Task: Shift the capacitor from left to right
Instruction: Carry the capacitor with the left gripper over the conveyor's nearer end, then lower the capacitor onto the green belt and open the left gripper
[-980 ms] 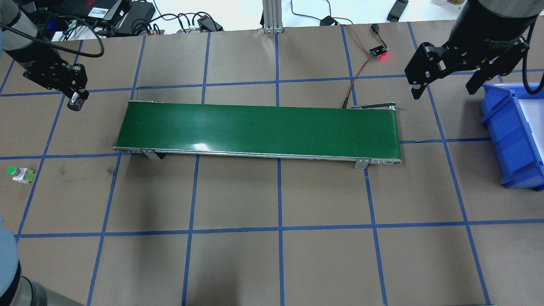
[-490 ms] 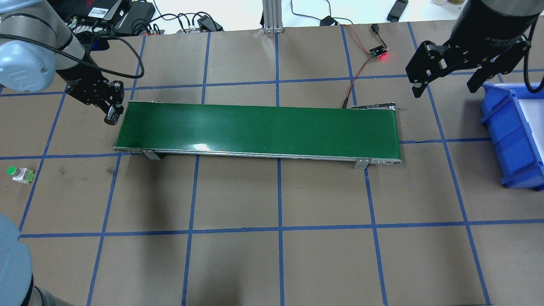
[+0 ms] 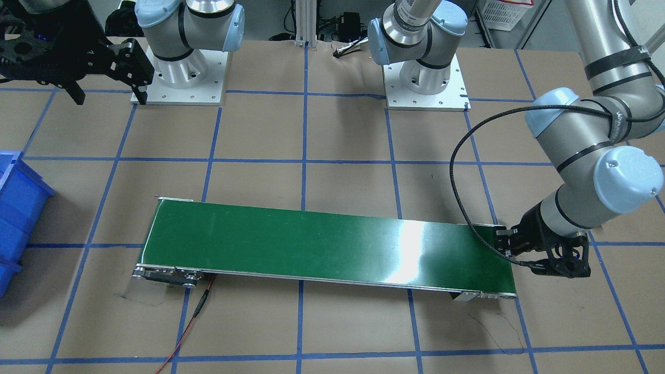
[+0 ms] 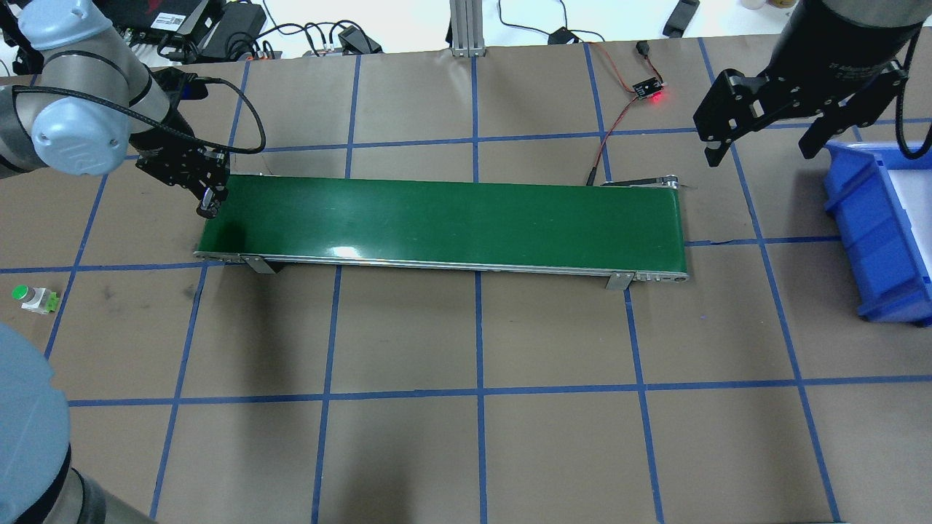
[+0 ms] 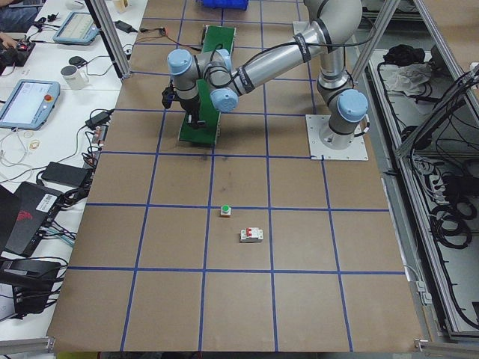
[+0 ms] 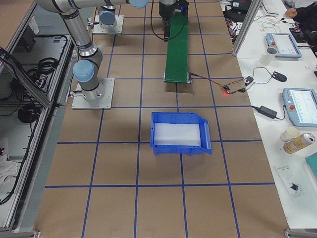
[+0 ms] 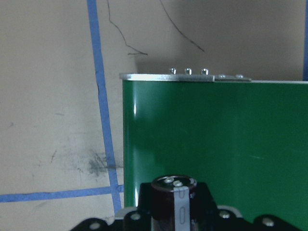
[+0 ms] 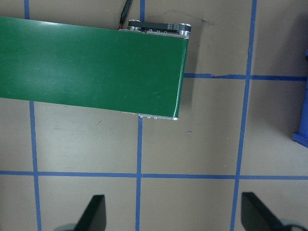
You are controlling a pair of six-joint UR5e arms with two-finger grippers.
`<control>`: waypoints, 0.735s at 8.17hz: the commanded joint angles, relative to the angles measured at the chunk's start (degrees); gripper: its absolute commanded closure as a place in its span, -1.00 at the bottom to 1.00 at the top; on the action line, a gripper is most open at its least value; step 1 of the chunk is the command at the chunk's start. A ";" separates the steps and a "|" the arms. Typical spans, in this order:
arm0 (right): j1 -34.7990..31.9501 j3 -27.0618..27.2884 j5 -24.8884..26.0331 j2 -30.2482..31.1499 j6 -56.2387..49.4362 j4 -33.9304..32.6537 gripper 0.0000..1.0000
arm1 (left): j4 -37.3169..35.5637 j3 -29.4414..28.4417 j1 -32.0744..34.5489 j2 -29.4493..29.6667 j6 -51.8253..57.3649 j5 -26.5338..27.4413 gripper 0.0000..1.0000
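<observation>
I should let go of the capacitor with my left gripper on the green belt [image 3: 468, 263] [image 7: 233, 159] by the inner tip of the metal edge piece.
The capacitor [image 7: 174, 199], a dark cylinder with a pale stripe, is held between my left gripper's fingers. It also shows in the overhead view [image 4: 208, 209]. My left gripper [image 4: 207, 198] is shut on it and hangs over the left end of the green belt [image 4: 451, 218]; in the front view the left gripper [image 3: 563, 259] is at the belt's [image 3: 322, 244] right end, with the capacitor hidden. My right gripper [image 4: 759, 154] is open and empty, high beyond the belt's right end, and also shows in the right wrist view [image 8: 175, 216].
A blue bin [image 4: 874, 218] stands at the right edge of the table. A small white button with a green cap [image 4: 33, 297] lies at the left edge; a white breaker [image 5: 251, 235] lies near it. A sensor board with a red light [image 4: 648, 91] and wires lies behind the belt's right end.
My left gripper has moved right and toward the belt's left end with the capacitor in it. My right arm has not moved.
</observation>
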State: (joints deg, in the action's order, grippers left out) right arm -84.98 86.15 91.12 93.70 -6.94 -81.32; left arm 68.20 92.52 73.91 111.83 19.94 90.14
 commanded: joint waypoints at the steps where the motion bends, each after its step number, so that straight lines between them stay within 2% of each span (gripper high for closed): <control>1: -0.01 0.16 -0.07 -0.36 0.25 -0.06 -1.00 | -2.10 0.02 0.88 1.90 0.98 -0.57 1.00; 6: -0.01 1.30 -0.16 -0.63 -0.09 -0.15 -1.00 | -2.46 0.29 1.41 2.52 0.54 -0.66 1.00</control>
State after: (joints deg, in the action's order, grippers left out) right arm -84.99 87.38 90.37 92.98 -6.79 -81.73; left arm 65.81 92.68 75.31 114.03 20.79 89.56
